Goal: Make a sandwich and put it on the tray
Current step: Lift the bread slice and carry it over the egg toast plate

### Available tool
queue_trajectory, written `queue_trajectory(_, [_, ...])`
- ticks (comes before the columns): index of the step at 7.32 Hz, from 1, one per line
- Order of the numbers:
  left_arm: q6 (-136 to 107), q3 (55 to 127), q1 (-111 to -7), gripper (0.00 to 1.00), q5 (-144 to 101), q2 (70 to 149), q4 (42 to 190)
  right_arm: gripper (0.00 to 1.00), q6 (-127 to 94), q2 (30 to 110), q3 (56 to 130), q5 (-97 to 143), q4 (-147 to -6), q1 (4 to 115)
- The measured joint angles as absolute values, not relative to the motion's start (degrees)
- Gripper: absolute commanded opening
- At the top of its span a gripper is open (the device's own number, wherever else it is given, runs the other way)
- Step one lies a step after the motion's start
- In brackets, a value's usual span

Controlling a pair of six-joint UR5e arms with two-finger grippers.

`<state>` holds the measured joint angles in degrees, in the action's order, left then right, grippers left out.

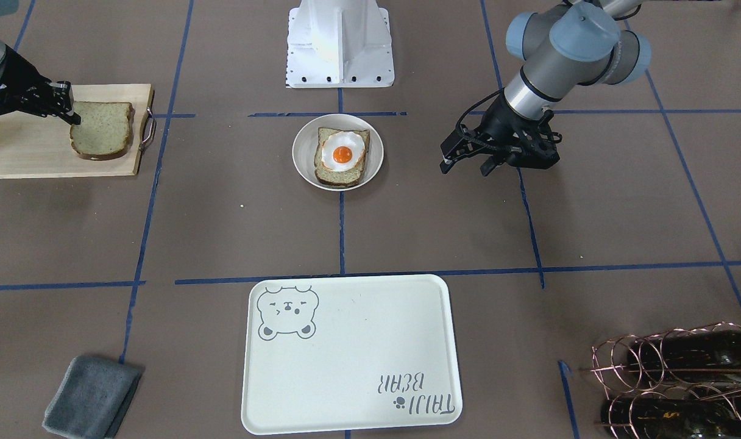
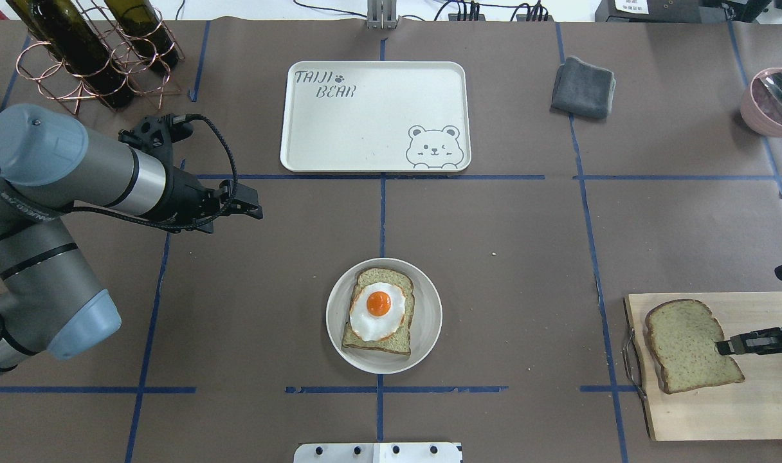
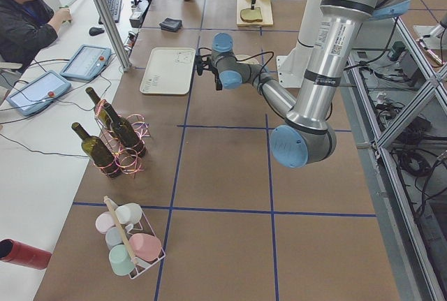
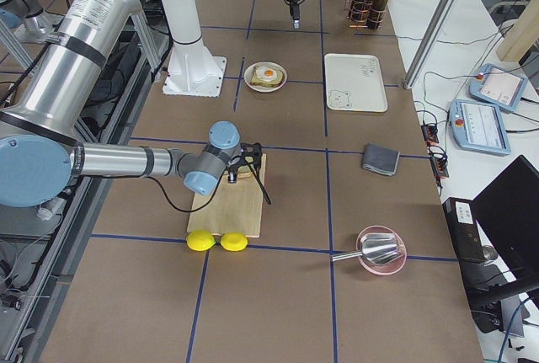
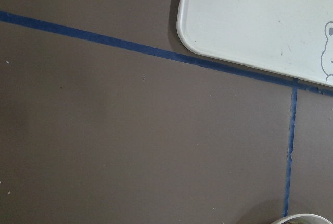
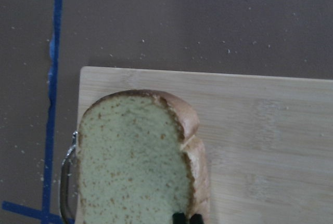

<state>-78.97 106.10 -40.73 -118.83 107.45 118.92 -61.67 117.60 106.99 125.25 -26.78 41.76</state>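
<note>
The robot's right gripper should release the bread slice on top of the fried egg [image 1: 342, 149] in the round white bowl.
One bread slice [image 2: 687, 344] lies on the light wooden cutting board [image 2: 719, 411] at the table's right. My right gripper [image 2: 725, 348] is at that slice's crust edge; in the right wrist view its fingertips [image 6: 179, 218] sit close together on the crust [image 6: 195, 146], shut on it. The other slice [image 2: 378, 344], with the fried egg [image 2: 378, 305] on top, lies in the round white bowl [image 2: 429, 321] at the centre. The cream bear tray [image 2: 378, 116] is bare at the far side. My left gripper [image 1: 465, 166] hovers open and empty between bowl and tray, off to the left.
A folded grey cloth [image 2: 584, 87] lies right of the tray. A copper rack with wine bottles [image 2: 89, 58] stands at the far left. A pink bowl with a spoon [image 2: 773, 99] is at the far right. Two lemons [image 4: 217, 241] lie by the cutting board.
</note>
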Motion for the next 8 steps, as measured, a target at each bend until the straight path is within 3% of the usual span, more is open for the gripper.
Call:
queue_trajectory(3, [-79.1,106.2,-40.6,1.00,-118.8,107.4,118.9,0.00,-64.8,111.7,107.1,133.3,-21.8,47.4])
queue_trajectory(8, [-79.1,106.0,-40.4,1.00,-117.8,107.5,118.9,0.00,-84.7,86.1,106.5,128.0,-27.8,41.8])
